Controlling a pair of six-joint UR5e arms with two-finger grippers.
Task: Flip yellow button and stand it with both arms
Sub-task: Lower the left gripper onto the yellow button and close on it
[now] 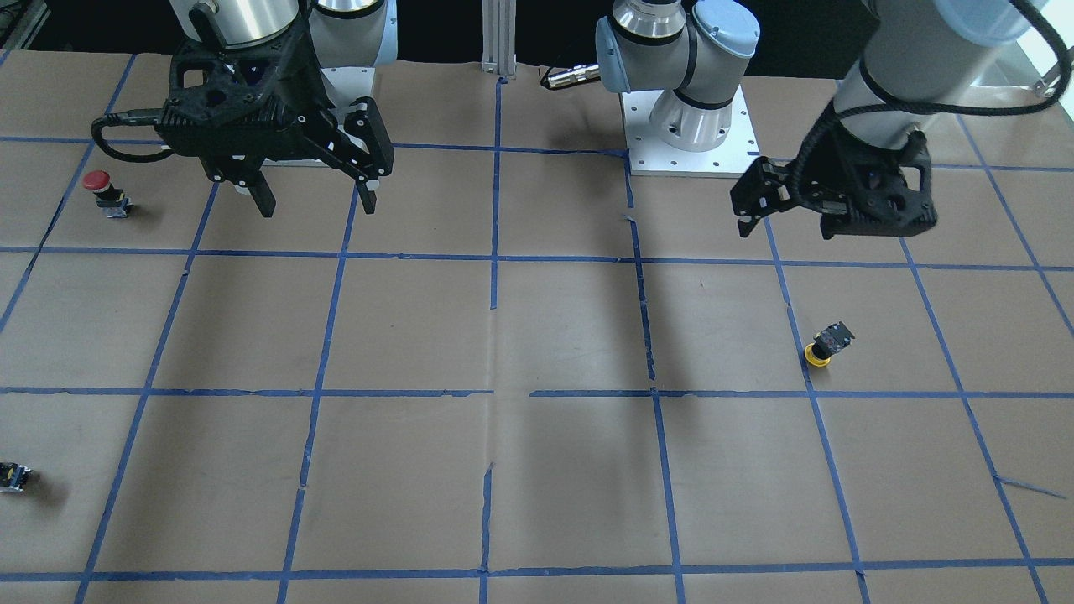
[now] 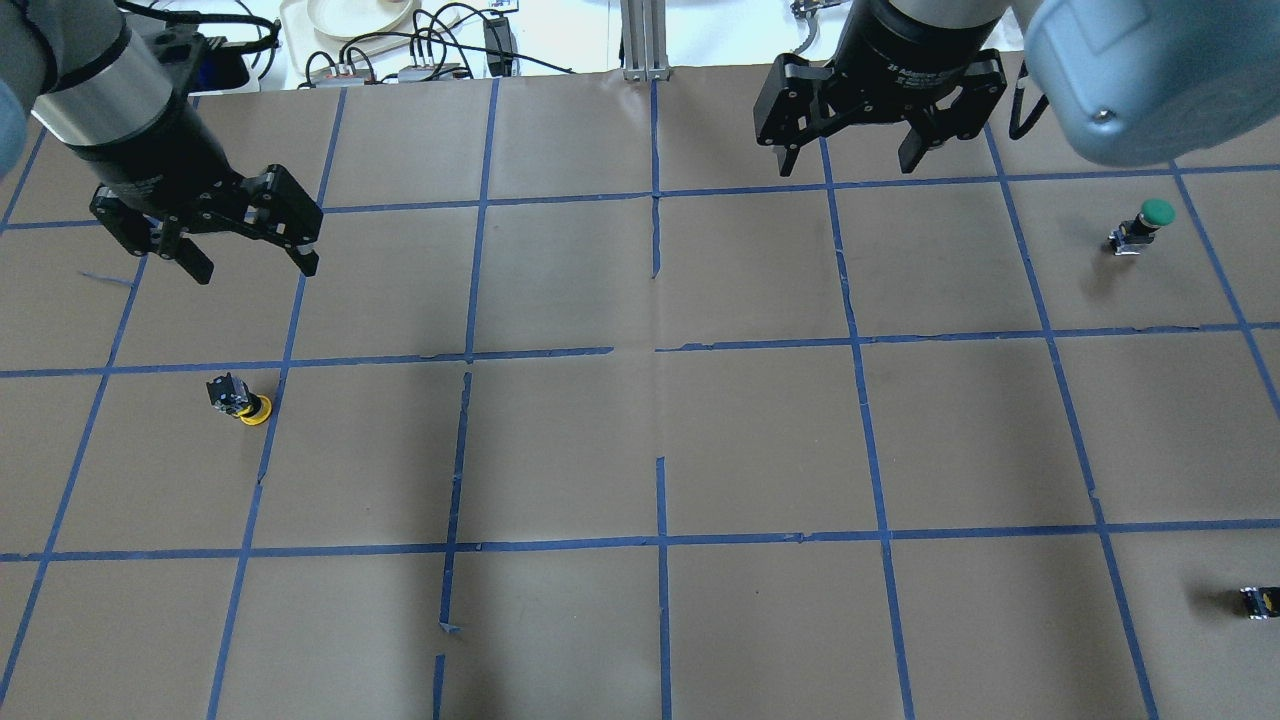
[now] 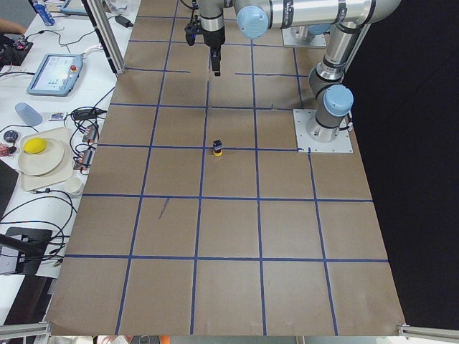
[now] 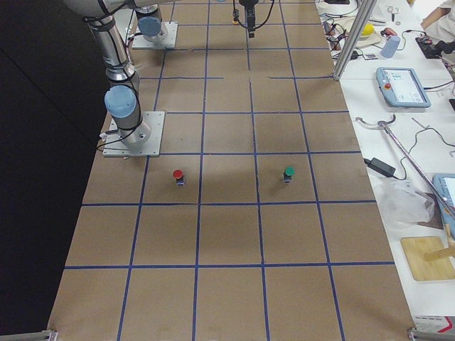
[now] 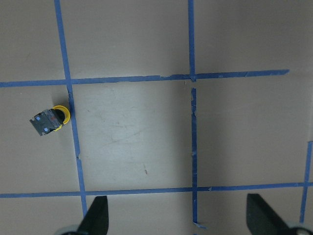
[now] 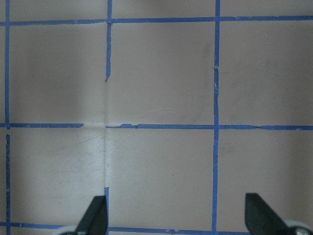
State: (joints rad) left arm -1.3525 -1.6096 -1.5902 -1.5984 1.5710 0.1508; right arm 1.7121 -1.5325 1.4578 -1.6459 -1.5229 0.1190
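My left gripper will close on the black and grey body (image 1: 837,335) (image 5: 42,123) of the yellow button, near the end away from the button's yellow cap.
The yellow button (image 2: 240,398) rests on the brown paper table on its yellow cap, with the black and grey body tilted upward. It also shows in the front view (image 1: 826,344), the left side view (image 3: 218,147) and the left wrist view (image 5: 51,119). My left gripper (image 2: 255,268) is open and empty, and hovers above the table a little behind the button. It also shows in the front view (image 1: 784,226). My right gripper (image 2: 845,163) is open and empty, high over the table's far half and well away from the button. It also shows in the front view (image 1: 317,204).
A red-capped button (image 1: 105,191) and a green-capped button (image 2: 1145,222) stand upright on my right side. The red-capped button stands at the right edge, its cap cut off by the picture's edge. Blue tape lines grid the paper. Cables and plates (image 2: 350,20) lie beyond the far edge.
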